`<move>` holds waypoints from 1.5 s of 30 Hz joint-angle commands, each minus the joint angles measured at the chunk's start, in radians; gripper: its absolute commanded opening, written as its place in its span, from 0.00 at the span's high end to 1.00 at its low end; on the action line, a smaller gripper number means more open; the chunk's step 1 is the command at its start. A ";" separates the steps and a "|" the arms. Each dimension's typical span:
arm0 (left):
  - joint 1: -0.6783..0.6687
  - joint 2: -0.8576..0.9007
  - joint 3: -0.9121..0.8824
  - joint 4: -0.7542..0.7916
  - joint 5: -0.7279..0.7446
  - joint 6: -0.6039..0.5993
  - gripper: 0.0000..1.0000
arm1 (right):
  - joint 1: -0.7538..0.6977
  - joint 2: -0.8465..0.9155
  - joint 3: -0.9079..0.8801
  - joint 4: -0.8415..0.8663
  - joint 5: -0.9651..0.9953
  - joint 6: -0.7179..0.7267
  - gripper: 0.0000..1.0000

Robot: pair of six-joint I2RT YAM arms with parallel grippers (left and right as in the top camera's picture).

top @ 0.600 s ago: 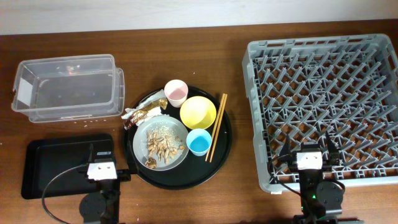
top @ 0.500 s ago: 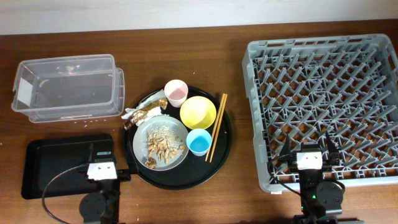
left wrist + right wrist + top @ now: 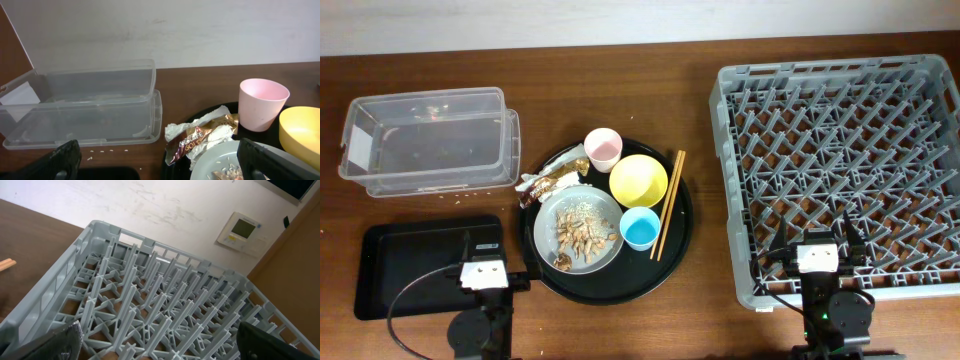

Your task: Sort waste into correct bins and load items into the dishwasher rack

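The gold coffee wrapper lies on crumpled white paper beside the pink cup. My left gripper will close on the middle of the gold coffee wrapper (image 3: 558, 181) (image 3: 201, 136).
A round black tray holds a pink cup (image 3: 603, 150), a yellow bowl (image 3: 638, 180), a light-blue cup (image 3: 640, 229), wooden chopsticks (image 3: 668, 205), and a grey plate (image 3: 577, 228) with tan food scraps (image 3: 582, 234). Crumpled wrappers (image 3: 548, 184) lie at the tray's left rim. They also show in the left wrist view (image 3: 200, 137) beside the pink cup (image 3: 262, 103). The clear tub (image 3: 428, 140) and the small black tray (image 3: 425, 262) stand at the left. The grey dishwasher rack (image 3: 840, 170) is at the right. My left gripper (image 3: 160, 162) is open over the black tray's edge. My right gripper (image 3: 157, 340) is open over the rack's near edge (image 3: 150, 315).
The large round black tray (image 3: 675, 262) sits mid-table between the bins and the rack. Small crumbs lie on the wood in front of the clear tub (image 3: 85, 105). A wall with a white panel (image 3: 243, 230) stands behind the rack.
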 commanded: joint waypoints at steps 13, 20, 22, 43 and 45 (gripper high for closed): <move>-0.004 -0.010 -0.003 -0.006 0.002 0.005 0.01 | -0.002 -0.008 -0.008 -0.001 0.022 0.004 0.01; -0.004 -0.010 -0.002 0.029 0.339 0.005 0.01 | -0.002 -0.008 -0.008 -0.001 0.022 0.004 0.01; -0.004 -0.010 -0.002 0.056 0.484 0.005 0.01 | -0.002 -0.008 -0.008 -0.001 0.022 0.004 0.01; -0.157 1.572 1.317 -0.772 0.198 0.032 0.01 | -0.002 -0.008 -0.008 -0.001 0.022 0.004 0.01; -0.188 1.634 1.317 -0.769 0.085 0.050 0.10 | -0.002 -0.008 -0.008 -0.001 0.022 0.004 0.01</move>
